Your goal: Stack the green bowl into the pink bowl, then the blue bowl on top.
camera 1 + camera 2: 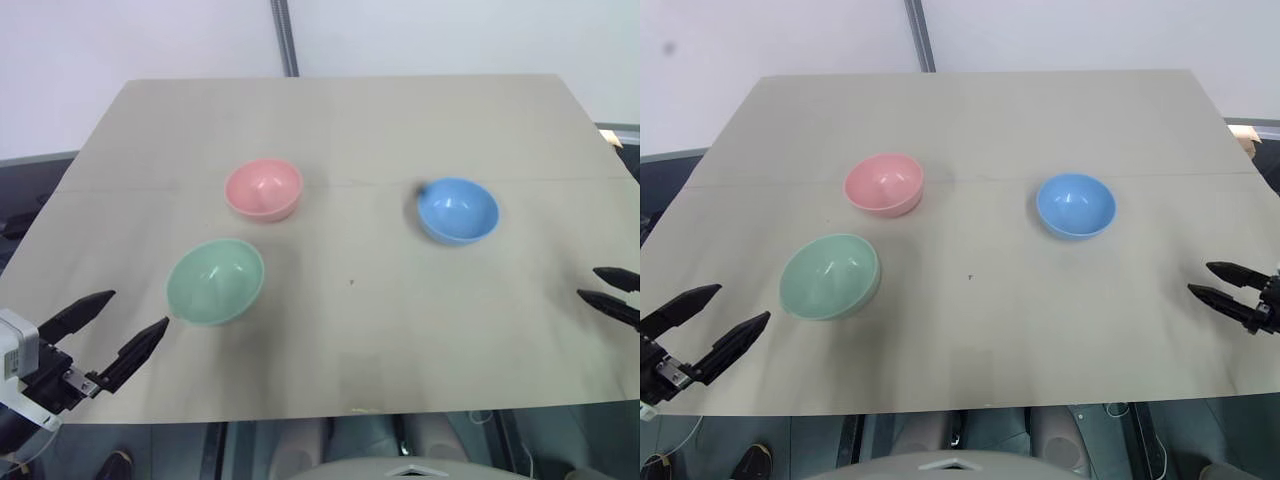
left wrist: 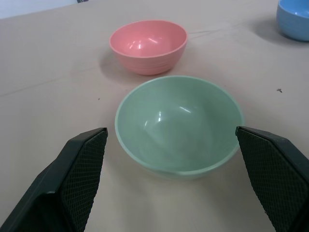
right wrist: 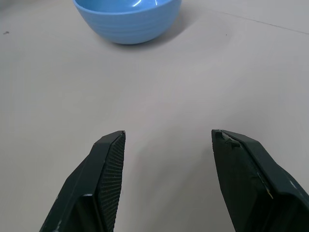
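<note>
I need to next move my left gripper to the pink bowl and close it on its near rim (image 1: 236, 205) (image 2: 138, 57), on the side that faces the green bowl.
The green bowl (image 1: 215, 281) sits upright on the table's left half, with the pink bowl (image 1: 264, 189) just behind it and apart from it. On the right half stands the blue bowl (image 1: 457, 210). My left gripper (image 1: 138, 315) hovers open near the front left edge, a short way short of the green bowl (image 2: 179, 124), nothing between its fingers. My right gripper (image 1: 603, 288) is open at the table's right edge, in front and to the right of the blue bowl (image 3: 126, 18), and holds nothing.
The beige table (image 1: 380, 130) ends close in front of both grippers. A grey pole (image 1: 285, 38) rises behind its far edge against a white wall. A seam runs across the tabletop behind the bowls.
</note>
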### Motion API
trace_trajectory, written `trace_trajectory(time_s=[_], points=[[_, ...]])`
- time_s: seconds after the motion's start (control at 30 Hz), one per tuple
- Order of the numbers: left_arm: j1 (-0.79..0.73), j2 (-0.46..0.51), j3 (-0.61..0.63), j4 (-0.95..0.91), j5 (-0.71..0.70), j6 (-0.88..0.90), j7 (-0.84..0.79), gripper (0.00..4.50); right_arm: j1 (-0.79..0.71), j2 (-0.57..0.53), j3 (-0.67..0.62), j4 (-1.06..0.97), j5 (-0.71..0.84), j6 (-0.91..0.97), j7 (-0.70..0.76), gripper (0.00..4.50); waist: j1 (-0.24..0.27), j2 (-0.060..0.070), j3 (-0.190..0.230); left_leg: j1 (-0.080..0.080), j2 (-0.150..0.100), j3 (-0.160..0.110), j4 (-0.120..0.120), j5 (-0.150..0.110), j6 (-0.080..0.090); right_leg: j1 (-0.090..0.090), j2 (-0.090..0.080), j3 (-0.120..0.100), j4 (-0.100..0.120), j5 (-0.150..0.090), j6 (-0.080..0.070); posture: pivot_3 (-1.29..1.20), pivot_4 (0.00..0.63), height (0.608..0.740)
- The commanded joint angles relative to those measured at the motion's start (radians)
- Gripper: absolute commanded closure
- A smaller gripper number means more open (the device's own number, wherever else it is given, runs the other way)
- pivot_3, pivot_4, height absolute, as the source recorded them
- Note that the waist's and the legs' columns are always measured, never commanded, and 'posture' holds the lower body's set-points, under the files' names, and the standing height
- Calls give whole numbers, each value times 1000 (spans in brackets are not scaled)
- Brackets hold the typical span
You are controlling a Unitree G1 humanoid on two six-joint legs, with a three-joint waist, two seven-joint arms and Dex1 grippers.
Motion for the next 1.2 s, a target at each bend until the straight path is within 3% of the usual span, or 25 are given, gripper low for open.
trace_trajectory(time_s=[0.03, 1.2], points=[[-12, 7, -5, 11, 28, -44, -5, 0, 5, -7, -56, -35, 28, -3, 0, 1379, -1, 0, 0, 0, 0, 0, 0, 0, 0, 0, 0, 0, 0, 0, 0, 0, 150, 740], [-28, 21, -7, 20, -14, -7, 9, 0, 1, 3, -64, -59, 49, -1, 21, 1379, 0, 0, 0, 0, 0, 0, 0, 0, 0, 0, 0, 0, 0, 0, 0, 0, 150, 740]])
